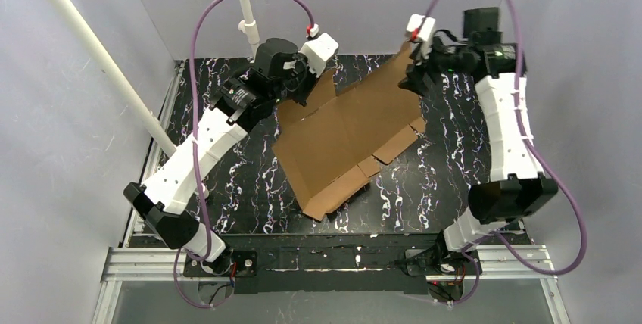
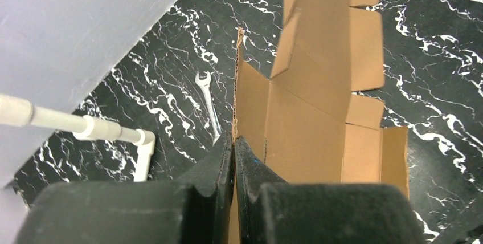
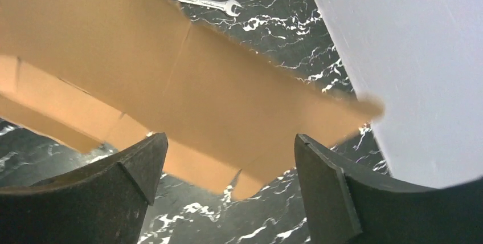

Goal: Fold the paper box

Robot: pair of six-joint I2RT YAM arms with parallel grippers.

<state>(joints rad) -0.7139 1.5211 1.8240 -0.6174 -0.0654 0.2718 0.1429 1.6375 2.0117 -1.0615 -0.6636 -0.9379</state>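
Note:
My right gripper will next move down to the long flap (image 1: 349, 189) (image 3: 61, 117) on the near side of the paper box and close on the flap's outer edge.
The paper box (image 1: 344, 138) is a brown cardboard sheet with flaps, lying unfolded and tilted, its near corner on the table and its far side lifted. My left gripper (image 1: 309, 82) is at the sheet's far left edge. In the left wrist view that gripper (image 2: 234, 141) is shut on the thin upright edge of the paper box (image 2: 307, 124). My right gripper (image 1: 415, 63) hovers at the far right corner. In the right wrist view it (image 3: 228, 147) stands open, and the paper box (image 3: 188, 84) lies beyond its fingertips, not between them.
A small silver wrench (image 2: 208, 98) lies on the black marbled table (image 1: 242, 188) beyond the sheet's far edge; the wrench (image 3: 199, 0) also shows in the right wrist view. A white pipe (image 1: 98, 59) slants at the left. Grey walls (image 3: 410, 56) close in the back and sides.

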